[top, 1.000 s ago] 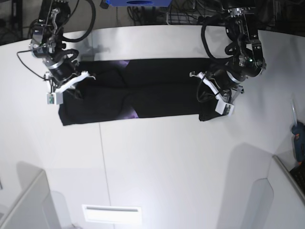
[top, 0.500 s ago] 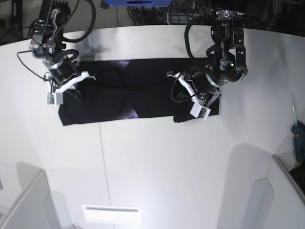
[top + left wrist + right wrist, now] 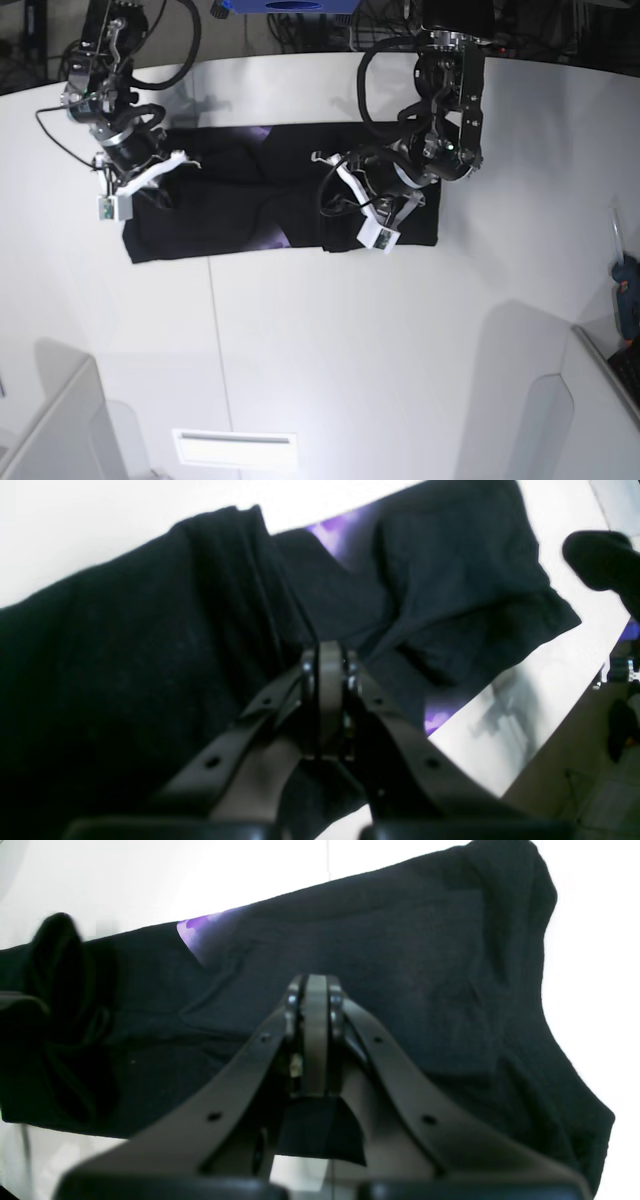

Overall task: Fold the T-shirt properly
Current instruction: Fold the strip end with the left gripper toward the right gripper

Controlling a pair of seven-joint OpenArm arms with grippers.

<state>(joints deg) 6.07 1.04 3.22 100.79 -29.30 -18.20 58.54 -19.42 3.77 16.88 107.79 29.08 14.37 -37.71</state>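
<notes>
I will release the T-shirt's lifted end from my left gripper, setting it on the T-shirt's middle (image 3: 311,188) (image 3: 345,660), next to the purple print.
The black T-shirt (image 3: 240,190) lies as a long strip across the far half of the white table (image 3: 330,350). Slivers of purple print (image 3: 276,238) show at its folds. My left gripper (image 3: 338,205) is shut on the strip's right end and holds it lifted over the middle, so the cloth doubles back on itself. In the left wrist view its fingers (image 3: 327,655) are pressed together, with black cloth (image 3: 125,655) draped beside them. My right gripper (image 3: 155,185) is shut on the strip's left end. In the right wrist view its fingers (image 3: 315,990) are closed over the shirt (image 3: 425,965).
A blue object (image 3: 290,5) and cables lie beyond the table's far edge. A blue tool (image 3: 628,295) sits at the right edge. Grey panels stand at the near left (image 3: 50,430) and near right (image 3: 600,400). A white slot (image 3: 235,447) is near the front.
My left gripper has moved leftward with the shirt's right end, shortening the strip as the cloth folds over toward the middle. My right gripper has stayed put.
</notes>
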